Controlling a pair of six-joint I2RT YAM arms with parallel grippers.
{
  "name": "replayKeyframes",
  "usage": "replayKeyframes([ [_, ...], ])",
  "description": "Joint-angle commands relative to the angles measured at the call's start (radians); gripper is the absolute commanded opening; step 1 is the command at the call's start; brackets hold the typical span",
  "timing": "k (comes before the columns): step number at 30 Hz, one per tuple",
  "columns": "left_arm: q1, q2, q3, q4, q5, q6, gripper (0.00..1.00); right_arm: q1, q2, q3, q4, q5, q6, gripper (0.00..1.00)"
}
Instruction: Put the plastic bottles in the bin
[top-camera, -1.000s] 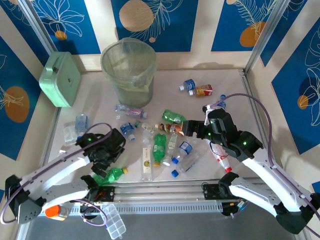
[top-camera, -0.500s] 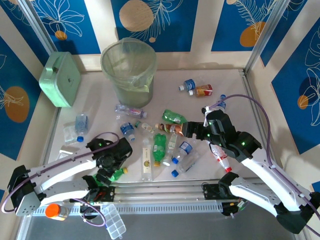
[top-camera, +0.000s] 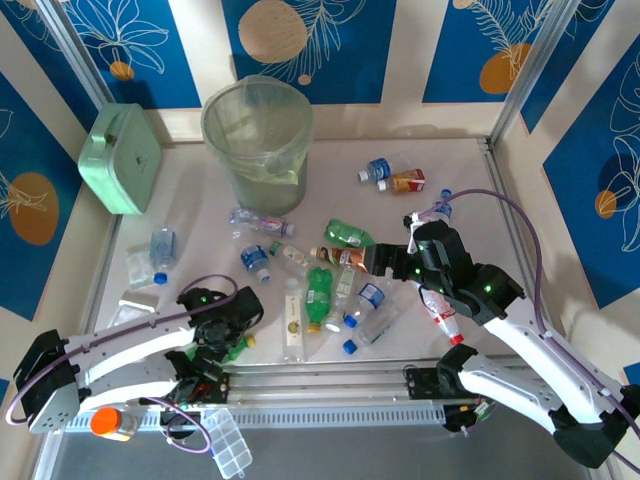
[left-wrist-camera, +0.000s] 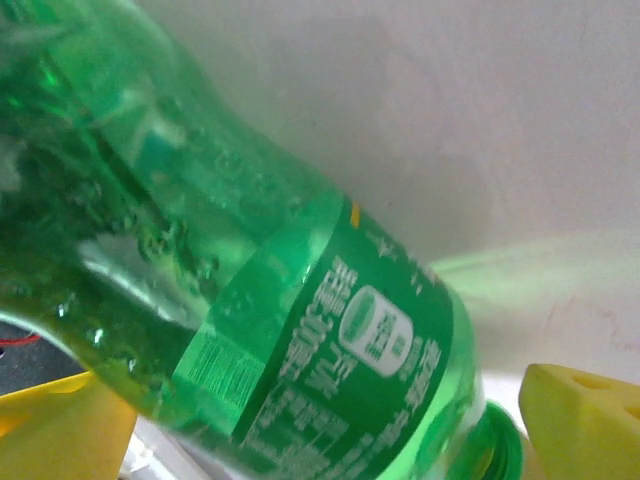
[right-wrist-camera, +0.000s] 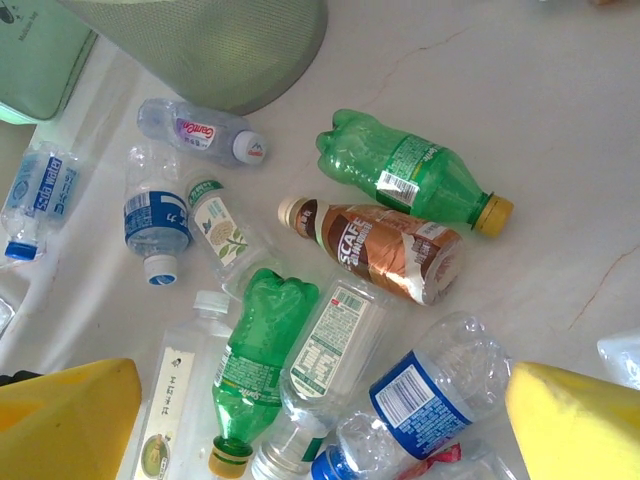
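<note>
The green bottle's cap end lies at a slant across my left gripper's fingers, so that gripper, already open, should turn to line up and grab the bottle (left-wrist-camera: 110, 170) near its base.
A green plastic bottle (left-wrist-camera: 300, 300) with a dark green label lies across the left wrist view, between the two yellow fingertips of my open left gripper (left-wrist-camera: 325, 440). From above, my left gripper (top-camera: 228, 325) sits low over this bottle (top-camera: 240, 345) near the table's front edge. My right gripper (top-camera: 376, 258) hangs open above the middle heap, nothing between its fingers (right-wrist-camera: 70, 415). Below it lie a green bottle with a yellow cap (right-wrist-camera: 410, 180), a brown-labelled bottle (right-wrist-camera: 385, 250), another green bottle (right-wrist-camera: 255, 360) and a blue-labelled clear one (right-wrist-camera: 430, 390). The bin (top-camera: 258, 140) stands at the back.
A mint-green box (top-camera: 122, 157) leans at the back left. Two bottles (top-camera: 390, 177) lie at the back right, clear ones (top-camera: 160, 248) at the left. A red-capped bottle (top-camera: 444, 322) lies under the right arm. A metal rail (top-camera: 320, 385) runs along the front edge.
My left gripper has moved right and down onto the green bottle near the front edge. The right arm has barely moved.
</note>
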Motion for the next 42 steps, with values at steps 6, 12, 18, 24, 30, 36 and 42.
replayKeyframes([
  [6, 0.109, 0.042, -0.042, 0.128, -0.101, 0.158, 0.71, 0.006, -0.011, -0.003, 0.022, 0.017, -0.023, 0.94],
  [12, 0.198, 0.126, -0.005, 0.193, -0.124, 0.375, 0.62, 0.006, -0.016, -0.006, 0.023, 0.029, -0.032, 0.94],
  [18, 0.213, 0.212, 0.074, 0.341, -0.111, 0.656, 0.64, 0.006, -0.017, -0.004, 0.025, 0.040, -0.048, 0.94],
  [24, 0.213, 0.267, 0.125, 0.473, 0.012, 0.958, 0.62, 0.134, -0.060, -0.036, 0.111, 0.196, -0.146, 0.88],
  [30, 0.224, 0.225, 0.121, 0.482, 0.051, 1.160, 0.63, 0.198, -0.071, -0.022, 0.120, 0.144, -0.218, 0.83],
  [36, 0.244, 0.240, 0.104, 0.426, 0.056, 1.200, 0.79, 0.197, -0.058, -0.021, 0.119, 0.104, -0.209, 0.83],
  [42, 0.288, 0.227, 0.091, 0.429, 0.040, 1.193, 0.89, 0.197, -0.058, -0.018, 0.121, 0.091, -0.205, 0.83],
])
